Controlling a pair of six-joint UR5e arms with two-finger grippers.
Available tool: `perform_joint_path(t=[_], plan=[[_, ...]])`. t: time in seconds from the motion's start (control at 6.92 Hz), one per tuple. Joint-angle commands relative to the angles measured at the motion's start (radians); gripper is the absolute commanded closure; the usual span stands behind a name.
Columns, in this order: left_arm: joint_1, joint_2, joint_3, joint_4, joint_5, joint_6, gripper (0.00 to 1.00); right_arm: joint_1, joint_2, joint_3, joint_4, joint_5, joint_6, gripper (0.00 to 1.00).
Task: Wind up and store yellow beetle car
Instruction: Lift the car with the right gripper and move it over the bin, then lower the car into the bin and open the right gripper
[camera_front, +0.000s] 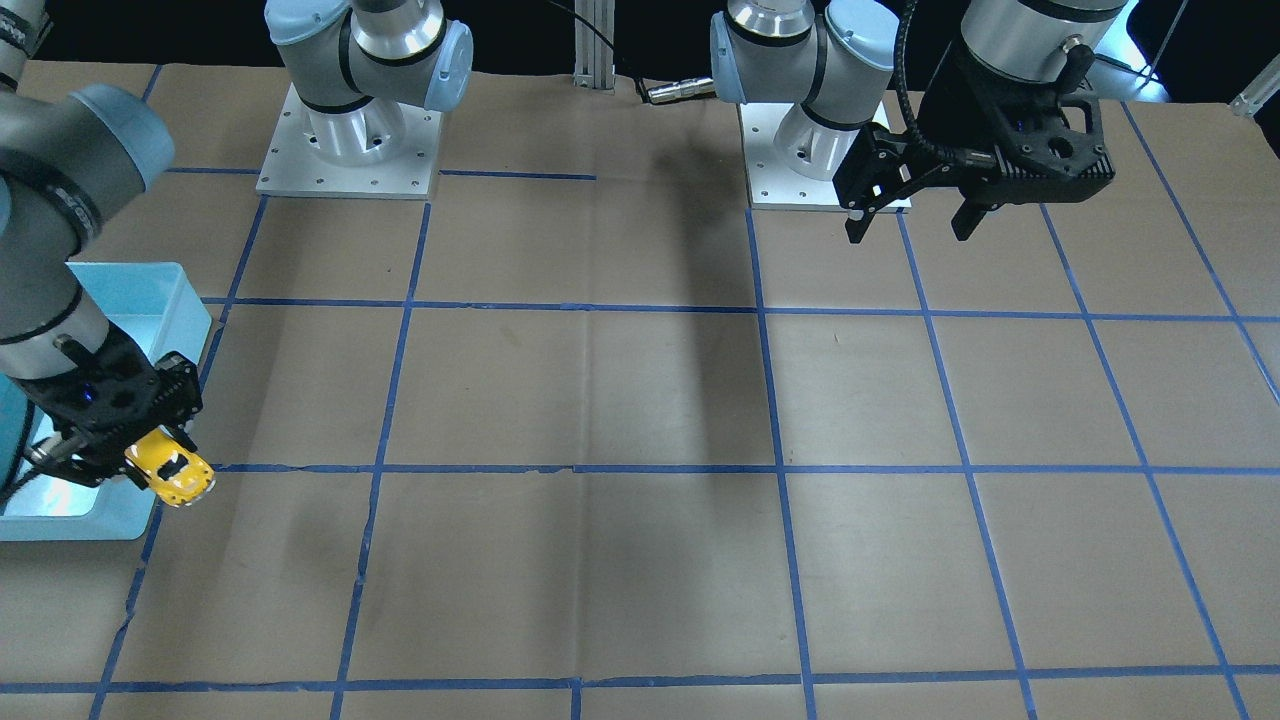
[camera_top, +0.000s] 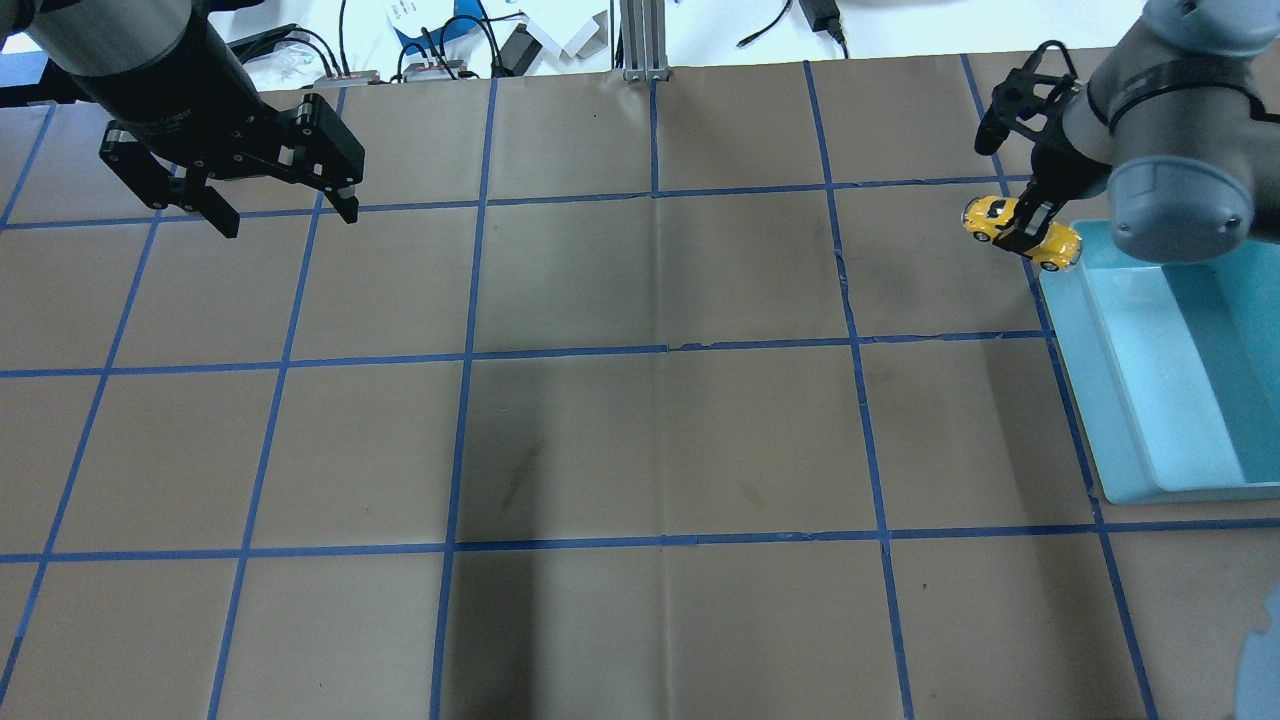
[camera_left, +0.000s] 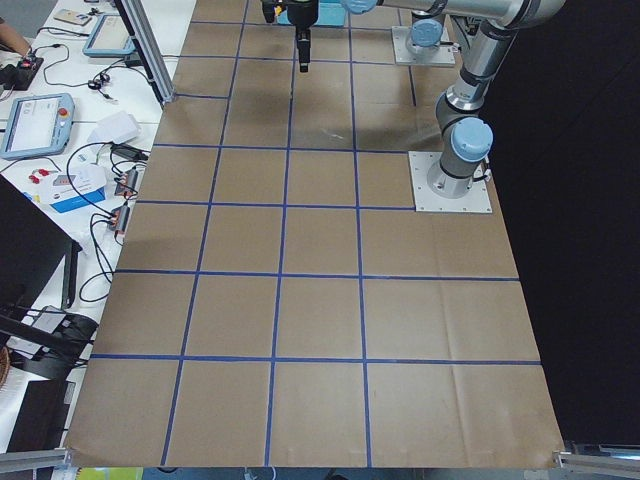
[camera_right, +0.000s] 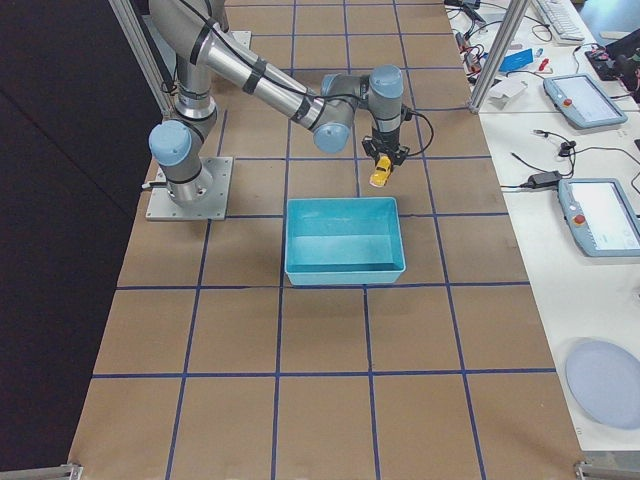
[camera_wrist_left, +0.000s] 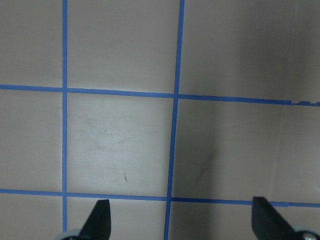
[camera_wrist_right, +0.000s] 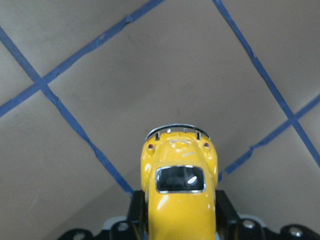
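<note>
My right gripper will let go of the yellow beetle car on the bottom inside the light blue bin (camera_front: 72, 392).
The yellow beetle car (camera_top: 1022, 232) is held in the air by my right gripper (camera_top: 1028, 222), which is shut on its sides just beyond the far corner of the light blue bin (camera_top: 1120, 400). The car also shows in the front view (camera_front: 170, 472), in the right side view (camera_right: 381, 175) and in the right wrist view (camera_wrist_right: 180, 192), with its silver bumper pointing away from the camera. My left gripper (camera_top: 280, 208) is open and empty, high above the far left of the table; its fingertips (camera_wrist_left: 100, 217) show in the left wrist view.
The bin shows in the front view (camera_front: 150, 290) and the right side view (camera_right: 345, 245); no item shows inside it. Brown paper with a blue tape grid covers the table (camera_top: 640, 400). Cables and devices lie beyond the far edge.
</note>
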Motion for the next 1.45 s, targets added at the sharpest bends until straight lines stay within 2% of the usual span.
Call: perform_joint_path(t=[0.0,0.14,0.29,0.43,0.72,1.01,1.3], plan=[[0.000,0.000,0.000,0.000,0.000,0.000,0.00,-0.058,-0.055,-0.002,0.016,-0.098,0.014,1.00],[0.000,0.000,0.000,0.000,0.000,0.000,0.00,-0.078,-0.053,-0.001,0.014,-0.109,0.043,0.99],[0.000,0.000,0.000,0.000,0.000,0.000,0.00,-0.173,-0.052,0.013,0.029,-0.096,0.242,0.99],[0.000,0.000,0.000,0.000,0.002,0.000,0.00,-0.248,-0.041,0.021,0.032,-0.047,0.258,1.00],[0.000,0.000,0.000,-0.002,0.000,0.000,0.00,-0.362,-0.030,0.106,0.019,-0.020,0.306,1.00],[0.000,0.000,0.000,-0.002,0.002,0.002,0.00,-0.385,0.013,0.143,-0.009,0.009,0.526,1.00],[0.002,0.000,0.000,0.000,0.000,0.002,0.00,-0.387,0.073,0.143,-0.044,-0.006,0.583,0.98]])
